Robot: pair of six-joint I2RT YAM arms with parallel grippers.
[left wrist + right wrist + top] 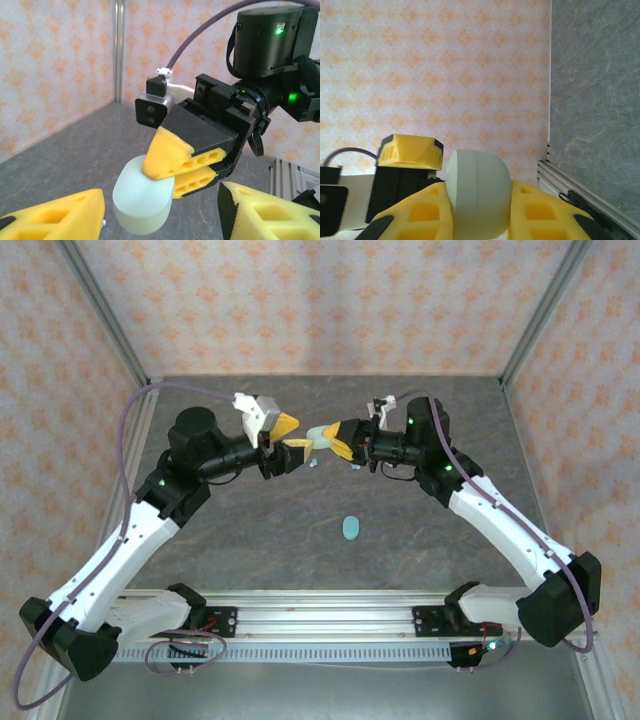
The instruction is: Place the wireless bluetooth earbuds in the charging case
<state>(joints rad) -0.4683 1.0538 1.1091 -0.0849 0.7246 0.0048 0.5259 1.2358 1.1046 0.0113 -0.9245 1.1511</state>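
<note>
The charging case's flat sides are pinched by my right gripper, so next my left gripper takes the case's sides before my right gripper turns to hold the case's sides (118, 200) too.
The pale green oval charging case (318, 437) hangs above the middle of the table, pinched between the yellow fingers of my right gripper (334, 440). In the right wrist view the case (477, 200) fills the gap of that gripper (479, 187), closed lid seam showing. My left gripper (295, 436) faces it from the left, open. In the left wrist view its fingers (60, 215) stand on either side of the case (142, 200), apart from it. A tiny pale-blue earbud (313, 462) lies on the table below; its edge peeks out beside my left finger (103, 223).
A second teal oval case (350, 528) lies on the dark stone table (240, 530), nearer the arm bases. Patterned walls enclose the table on three sides. A metal rail (320, 615) runs along the near edge.
</note>
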